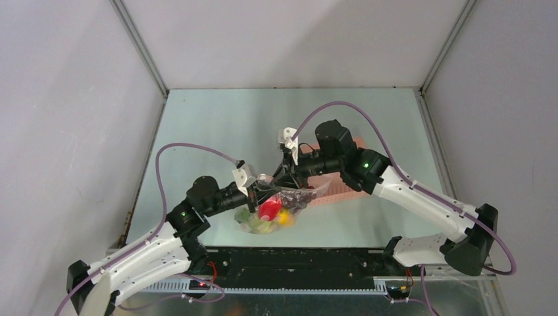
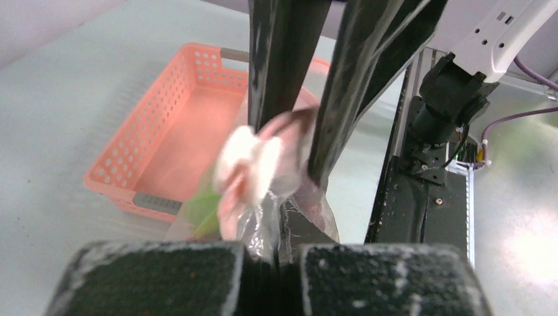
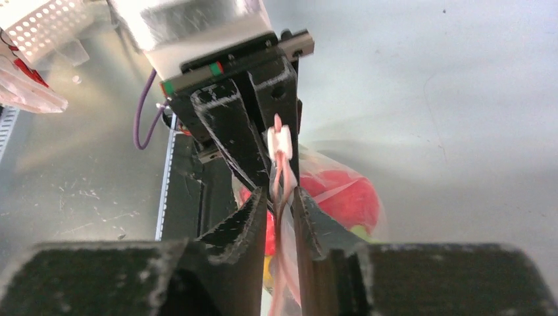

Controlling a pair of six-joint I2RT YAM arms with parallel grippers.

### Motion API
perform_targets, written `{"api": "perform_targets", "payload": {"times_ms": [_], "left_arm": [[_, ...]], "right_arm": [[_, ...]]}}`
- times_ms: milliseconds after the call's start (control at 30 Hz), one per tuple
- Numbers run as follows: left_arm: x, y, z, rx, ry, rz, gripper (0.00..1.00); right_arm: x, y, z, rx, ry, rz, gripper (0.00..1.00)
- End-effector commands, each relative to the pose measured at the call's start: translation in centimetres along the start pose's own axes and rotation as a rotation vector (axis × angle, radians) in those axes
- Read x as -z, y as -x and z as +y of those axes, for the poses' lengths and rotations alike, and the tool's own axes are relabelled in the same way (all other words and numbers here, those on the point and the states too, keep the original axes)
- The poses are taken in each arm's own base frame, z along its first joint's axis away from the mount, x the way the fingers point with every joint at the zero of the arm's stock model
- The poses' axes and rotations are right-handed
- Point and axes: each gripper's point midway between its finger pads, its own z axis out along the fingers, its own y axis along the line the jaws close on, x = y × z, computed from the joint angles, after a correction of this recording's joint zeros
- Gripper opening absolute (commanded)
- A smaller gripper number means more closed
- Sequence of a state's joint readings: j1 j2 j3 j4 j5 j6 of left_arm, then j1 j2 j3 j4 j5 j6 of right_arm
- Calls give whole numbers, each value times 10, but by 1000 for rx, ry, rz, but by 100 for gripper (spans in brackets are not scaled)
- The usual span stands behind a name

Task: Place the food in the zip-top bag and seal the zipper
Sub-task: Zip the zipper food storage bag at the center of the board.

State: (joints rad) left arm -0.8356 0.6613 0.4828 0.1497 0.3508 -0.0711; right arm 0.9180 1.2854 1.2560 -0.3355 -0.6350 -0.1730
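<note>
The robot's right gripper is slightly open around the pink zipper, short of the white slider, so it should move forward next and close on the white slider itself (image 3: pixel 279 141).
The zip-top bag (image 1: pixel 258 224) hangs between my two grippers just above the table, with a red piece (image 1: pixel 268 209), a yellow piece (image 1: pixel 284 217) and pale green food inside. My left gripper (image 1: pixel 260 189) is shut on the bag's top edge (image 2: pixel 275 230). My right gripper (image 1: pixel 284 183) faces it, and its jaws are slightly open around the pale pink zipper (image 3: pixel 281 172). In the right wrist view the zipper runs between my right gripper's (image 3: pixel 279 195) fingers, with a white slider (image 3: pixel 279 141) just beyond them and the red food (image 3: pixel 345 195) behind.
The pink slatted basket (image 1: pixel 337 187) stands on the table right of the bag, partly under my right arm; it also shows in the left wrist view (image 2: pixel 164 131). The black base rail (image 1: pixel 296 262) runs along the near edge. Grey walls enclose the table.
</note>
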Motion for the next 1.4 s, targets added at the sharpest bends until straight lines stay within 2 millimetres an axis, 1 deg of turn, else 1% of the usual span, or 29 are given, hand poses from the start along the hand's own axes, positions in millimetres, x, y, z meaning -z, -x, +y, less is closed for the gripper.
{"api": "perform_targets", "payload": {"times_ms": [0,33,67,133,267,400,600,800,933,1033,1100,1200,1267,1300,1367], "left_arm": [[0,27,-7,-37,-38,-55,1],[0,27,-8,-34,-40,-51,1],[0,26,-8,-31,-40,-48,0],[0,26,-9,-27,-47,-45,0],[-1,27,-12,-24,-63,-45,0],[-1,29,-9,-8,-44,-42,0],[-1,34,-7,13,-25,-56,0],[-1,39,-4,37,-2,-69,0],[-3,42,-1,56,20,-72,0],[-4,41,0,68,22,-69,0],[-4,43,-1,70,21,-74,0],[-4,43,-2,72,12,-78,0],[-5,43,-2,73,11,-78,0],[-4,44,-2,73,12,-81,0],[-3,46,-2,78,19,-90,0]], "right_arm": [[19,43,7,116,-16,-127,33],[20,45,10,129,-6,-135,41],[21,48,12,139,2,-144,44],[20,52,18,155,35,-163,46],[16,56,19,168,58,-180,47],[11,55,18,153,58,-179,50],[2,45,14,152,28,-142,50],[-1,40,8,142,-22,-116,48],[-6,38,7,138,-34,-110,44],[-9,35,3,132,-55,-98,36],[-9,34,2,130,-64,-94,33],[-10,33,2,129,-64,-90,31],[-11,33,3,130,-59,-91,20],[-10,33,3,132,-57,-91,12],[-10,32,4,132,-55,-89,6]]}}
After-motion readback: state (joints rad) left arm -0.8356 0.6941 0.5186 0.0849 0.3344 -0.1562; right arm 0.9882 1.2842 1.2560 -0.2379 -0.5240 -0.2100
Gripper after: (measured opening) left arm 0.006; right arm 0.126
